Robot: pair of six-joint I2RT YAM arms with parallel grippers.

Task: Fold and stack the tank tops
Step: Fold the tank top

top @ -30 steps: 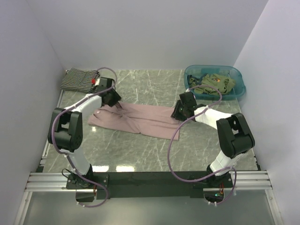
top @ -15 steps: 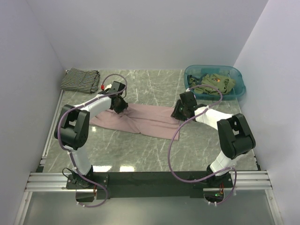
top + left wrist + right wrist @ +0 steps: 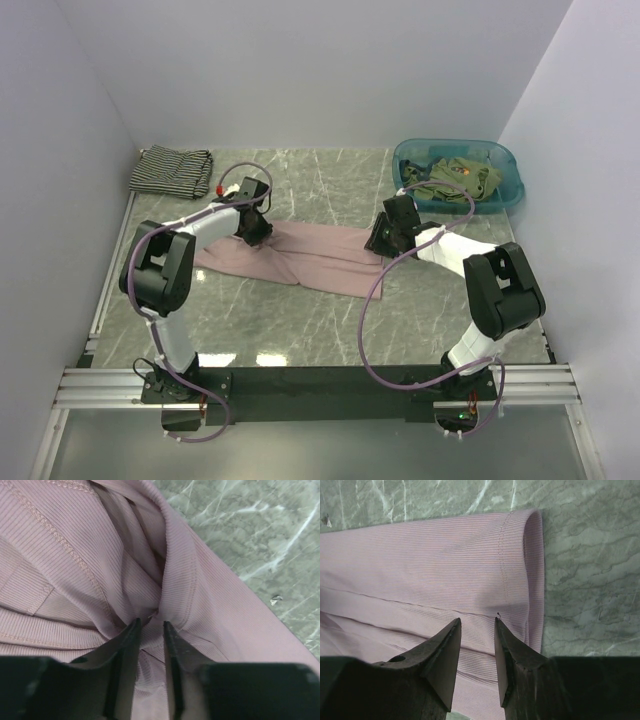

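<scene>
The robot's left gripper is open over a puckered fold below the pink tank top's curved edge, so it should move to that edge (image 3: 167, 595) and close on it before it pulls the cloth straight.
The dusty pink tank top (image 3: 320, 256) lies spread across the middle of the marble table. My left gripper (image 3: 256, 230) is down on its upper left part. In the left wrist view it (image 3: 151, 622) is slightly open over a puckered fold of the pink ribbed cloth (image 3: 65, 555). My right gripper (image 3: 378, 240) sits at the cloth's right end. In the right wrist view it (image 3: 477, 620) is slightly open, with flat pink cloth (image 3: 420, 555) under its tips near the hem. The striped tank top (image 3: 172, 170) lies folded at the far left. Olive tank tops (image 3: 455, 178) lie in the basin.
The teal plastic basin (image 3: 512, 195) stands at the far right corner. White walls enclose the table on the left, the back and the right. The aluminium rail with both arm bases (image 3: 320, 385) runs along the near edge.
My left gripper has moved down and a little nearer, onto the top's left part. The right arm has not moved.
</scene>
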